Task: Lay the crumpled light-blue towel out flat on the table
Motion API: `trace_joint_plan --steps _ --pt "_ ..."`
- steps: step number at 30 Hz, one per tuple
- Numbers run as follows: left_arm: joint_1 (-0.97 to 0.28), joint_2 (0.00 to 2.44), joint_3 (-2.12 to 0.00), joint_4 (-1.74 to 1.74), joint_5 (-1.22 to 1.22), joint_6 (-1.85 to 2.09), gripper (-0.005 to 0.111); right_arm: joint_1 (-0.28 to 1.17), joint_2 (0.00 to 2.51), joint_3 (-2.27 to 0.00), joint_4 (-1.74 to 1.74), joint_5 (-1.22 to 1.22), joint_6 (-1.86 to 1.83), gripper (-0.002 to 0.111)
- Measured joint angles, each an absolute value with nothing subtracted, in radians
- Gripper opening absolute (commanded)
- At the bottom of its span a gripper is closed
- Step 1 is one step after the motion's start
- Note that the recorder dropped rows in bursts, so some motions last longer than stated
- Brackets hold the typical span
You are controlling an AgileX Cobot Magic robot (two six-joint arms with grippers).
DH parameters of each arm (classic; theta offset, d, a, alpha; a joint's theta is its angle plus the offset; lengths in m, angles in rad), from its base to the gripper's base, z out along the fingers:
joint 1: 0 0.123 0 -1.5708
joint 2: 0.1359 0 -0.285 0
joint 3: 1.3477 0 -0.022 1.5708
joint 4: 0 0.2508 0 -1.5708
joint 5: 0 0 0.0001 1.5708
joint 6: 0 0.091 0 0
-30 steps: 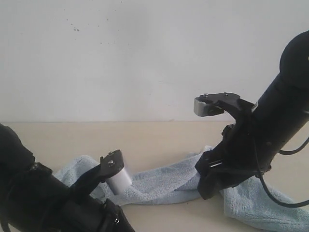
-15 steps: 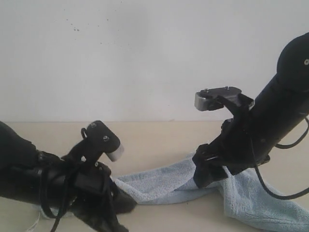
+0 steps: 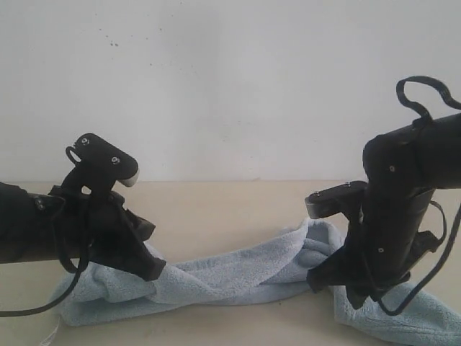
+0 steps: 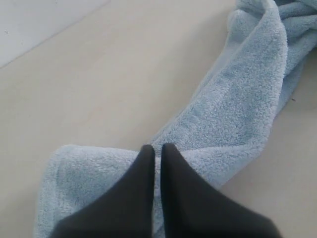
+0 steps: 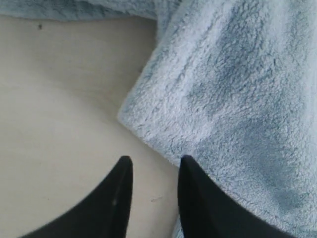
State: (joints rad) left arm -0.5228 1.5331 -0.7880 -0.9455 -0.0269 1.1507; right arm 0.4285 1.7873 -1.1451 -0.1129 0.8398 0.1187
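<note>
Next, I shift my right gripper over, as its fingers are at the towel's edge beside its corner, then pinch that corner (image 5: 130,117) and lift it away from my left gripper.
The light-blue towel (image 3: 238,270) lies crumpled in a long twisted band across the beige table (image 3: 216,205). My left gripper (image 3: 155,270) is held above the band's left part. In the left wrist view its fingers (image 4: 157,147) are pinched together, with nothing between them. My right gripper (image 3: 335,287) is down at the band's right part. In the right wrist view its jaws (image 5: 154,159) stand apart over bare table (image 5: 59,99). One fingertip (image 5: 190,166) hovers above the towel's edge.
A white speckled wall (image 3: 230,86) rises behind the table. A black cable (image 3: 421,90) loops above the right arm, and another cable (image 3: 43,306) hangs under the left arm. Bare table (image 4: 99,74) shows beyond the towel.
The left arm rose and turned, and its gripper went from open to shut above the towel's left part. The right arm tipped downward, and its jaws narrowed beside the towel edge.
</note>
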Motion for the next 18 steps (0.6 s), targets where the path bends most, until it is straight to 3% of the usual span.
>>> trace_joint_plan --steps 5,7,12,18 --pt "-0.523 1.533 -0.788 -0.948 -0.033 1.148 0.004 0.428 1.791 -1.145 -0.103 0.806 0.149 0.059" --pt "-0.523 1.533 -0.788 -0.95 -0.031 1.148 0.004 0.428 1.791 -1.145 -0.094 0.791 0.153 0.065" --pt "-0.523 1.533 -0.788 -0.971 -0.024 1.146 0.004 0.428 1.797 -1.145 -0.089 0.747 0.169 0.059" --pt "-0.523 1.533 -0.788 -0.975 -0.024 1.146 0.004 0.442 1.861 -1.145 0.0 0.721 0.196 0.041"
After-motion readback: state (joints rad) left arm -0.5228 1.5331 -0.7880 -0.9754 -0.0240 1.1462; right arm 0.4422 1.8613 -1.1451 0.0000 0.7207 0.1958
